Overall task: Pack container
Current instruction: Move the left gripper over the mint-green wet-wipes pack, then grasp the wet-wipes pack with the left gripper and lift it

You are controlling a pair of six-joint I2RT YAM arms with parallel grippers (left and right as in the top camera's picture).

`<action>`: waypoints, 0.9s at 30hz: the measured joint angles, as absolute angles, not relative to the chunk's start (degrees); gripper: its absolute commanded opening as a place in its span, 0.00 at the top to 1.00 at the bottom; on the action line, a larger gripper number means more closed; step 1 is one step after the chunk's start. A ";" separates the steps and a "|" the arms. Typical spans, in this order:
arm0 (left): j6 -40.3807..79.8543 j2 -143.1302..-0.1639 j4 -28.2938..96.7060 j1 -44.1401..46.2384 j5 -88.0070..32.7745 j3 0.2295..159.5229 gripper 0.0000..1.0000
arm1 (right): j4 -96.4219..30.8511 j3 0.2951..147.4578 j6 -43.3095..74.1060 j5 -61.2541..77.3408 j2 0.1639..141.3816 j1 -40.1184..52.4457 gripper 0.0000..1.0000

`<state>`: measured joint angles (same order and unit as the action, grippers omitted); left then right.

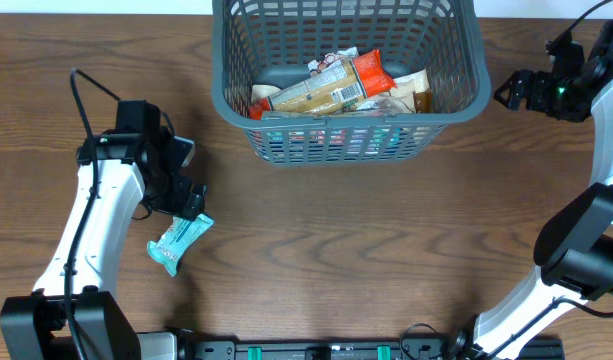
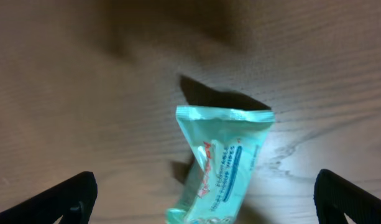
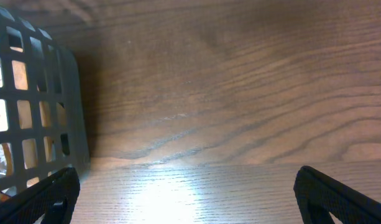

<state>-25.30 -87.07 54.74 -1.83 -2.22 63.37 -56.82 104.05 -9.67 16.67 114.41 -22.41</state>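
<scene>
I need to next lower my left gripper to the teal wipes pack's middle (image 1: 182,240) (image 2: 214,186) and close it there, between the pack's two sealed ends.
The dark grey lattice container (image 1: 222,70) stands at the table's far middle and holds several snack packs (image 1: 331,88). Its slotted side also shows in the right wrist view (image 3: 66,106). A teal wipes pack (image 1: 179,243) lies on the table at the left. My left gripper (image 1: 190,200) hovers well above its far end, open, with the pack (image 2: 221,168) on the table below the spread fingers and untouched. My right gripper (image 1: 511,92) is open and empty, just right of the container.
Wood-grain table (image 1: 366,250) all round. The left arm's cable (image 1: 86,100) loops over the table at the left. A dark rail (image 1: 366,350) runs along the front edge.
</scene>
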 measured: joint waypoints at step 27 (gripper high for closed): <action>-30.98 -87.11 45.43 -1.72 1.48 48.53 0.01 | -55.48 104.05 -9.67 16.69 114.41 -22.41 0.02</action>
